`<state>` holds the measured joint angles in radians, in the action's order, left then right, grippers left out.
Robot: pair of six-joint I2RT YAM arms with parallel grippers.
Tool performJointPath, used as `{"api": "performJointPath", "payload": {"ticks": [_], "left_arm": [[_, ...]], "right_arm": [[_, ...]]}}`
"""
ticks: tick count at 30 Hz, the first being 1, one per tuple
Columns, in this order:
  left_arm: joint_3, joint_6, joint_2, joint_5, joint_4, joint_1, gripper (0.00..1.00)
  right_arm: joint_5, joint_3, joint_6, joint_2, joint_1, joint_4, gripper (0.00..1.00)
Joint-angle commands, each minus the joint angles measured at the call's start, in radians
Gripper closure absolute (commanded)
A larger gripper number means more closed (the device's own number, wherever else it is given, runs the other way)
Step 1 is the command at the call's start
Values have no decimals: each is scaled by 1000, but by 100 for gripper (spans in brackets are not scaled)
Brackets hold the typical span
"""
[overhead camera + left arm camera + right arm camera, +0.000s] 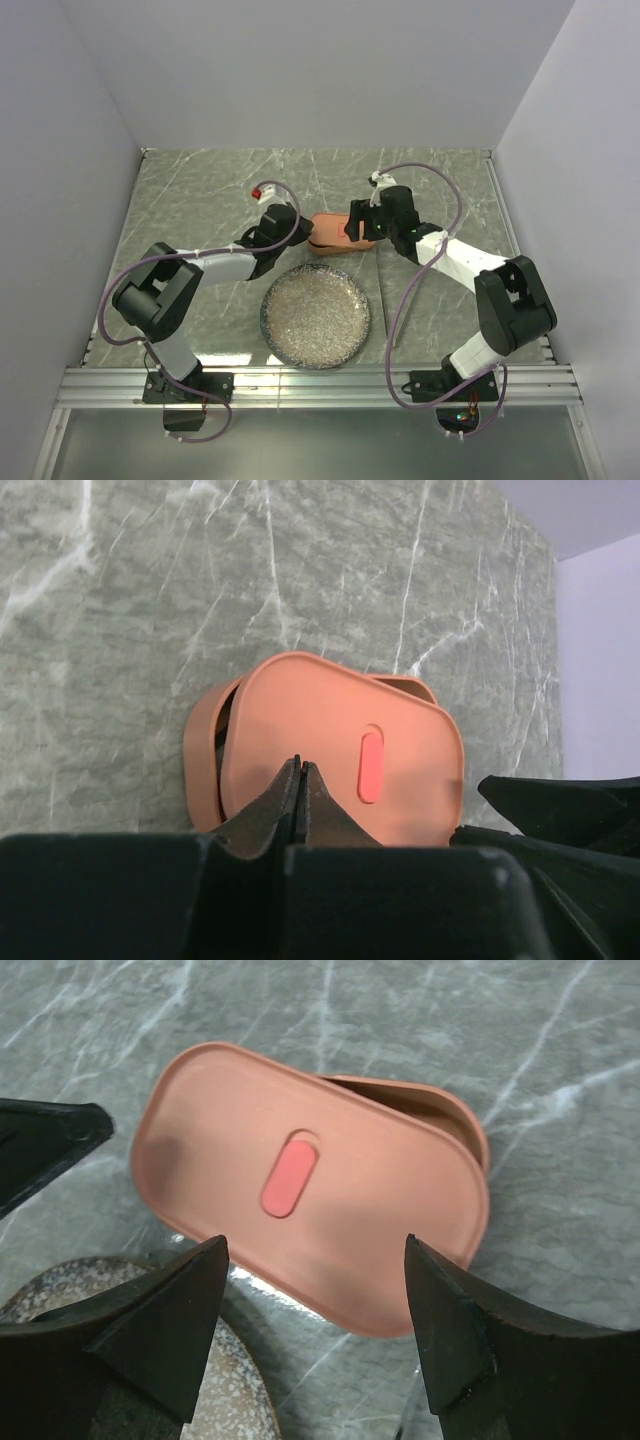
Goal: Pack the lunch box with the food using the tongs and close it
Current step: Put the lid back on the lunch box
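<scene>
The lid sits crooked over the side of the tray, so my left gripper will open and grab the lid's short edge (228,745) while my right gripper steadies the opposite end.
The salmon-orange lunch box (335,243) lies between my two grippers, just beyond the plate. Its flat lid (330,730) (340,1190), with a red mark (289,1173), rests askew on the tray. The tray's wall (201,755) (440,1103) shows past the lid's edge, with a dark gap. My left gripper (303,234) (300,764) is shut on nothing, its tips over the lid's near edge. My right gripper (358,230) (315,1243) hangs open over the lid's right short end, fingers apart from it. The food is hidden and the tongs lie on the table to the right of the plate.
A round speckled grey plate (316,316) (50,1295) with nothing on it sits in front of the lunch box, close to it. White walls enclose the marbled table on the left, back and right. A purple cable loops from each arm.
</scene>
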<state>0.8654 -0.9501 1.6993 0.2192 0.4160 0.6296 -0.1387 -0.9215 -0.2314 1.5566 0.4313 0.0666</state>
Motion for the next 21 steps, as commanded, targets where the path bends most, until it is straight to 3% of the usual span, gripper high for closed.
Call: {"api": "performJointPath", "payload": {"ticks": [1,5,10,11,13,17,21], "left_arm": [[60,68,-17,43,0,12,100],[86,120,-20,49,-32,12,96],[92,175,-30,60,-48,10,73],[93,181,-30,63,-54,12,65],[98,201,-29,65,-69,10,53],[96,226,-21,48,-50,10,45],[92,240,-12,42,-39,9,44]], "right_arm": [[67,13,-32,-12,-19,-2,22],[108,23,-51,-13,-22,-13,27],[157,36,-74,-26,-22,-31,45],[168,39,-77,-26,-22,-34,49],[186,44,-86,-32,-22,-42,50],[209,72,-98,-59,-22,-36,51],[223,87,-102,-82,-22,-30,50]]}}
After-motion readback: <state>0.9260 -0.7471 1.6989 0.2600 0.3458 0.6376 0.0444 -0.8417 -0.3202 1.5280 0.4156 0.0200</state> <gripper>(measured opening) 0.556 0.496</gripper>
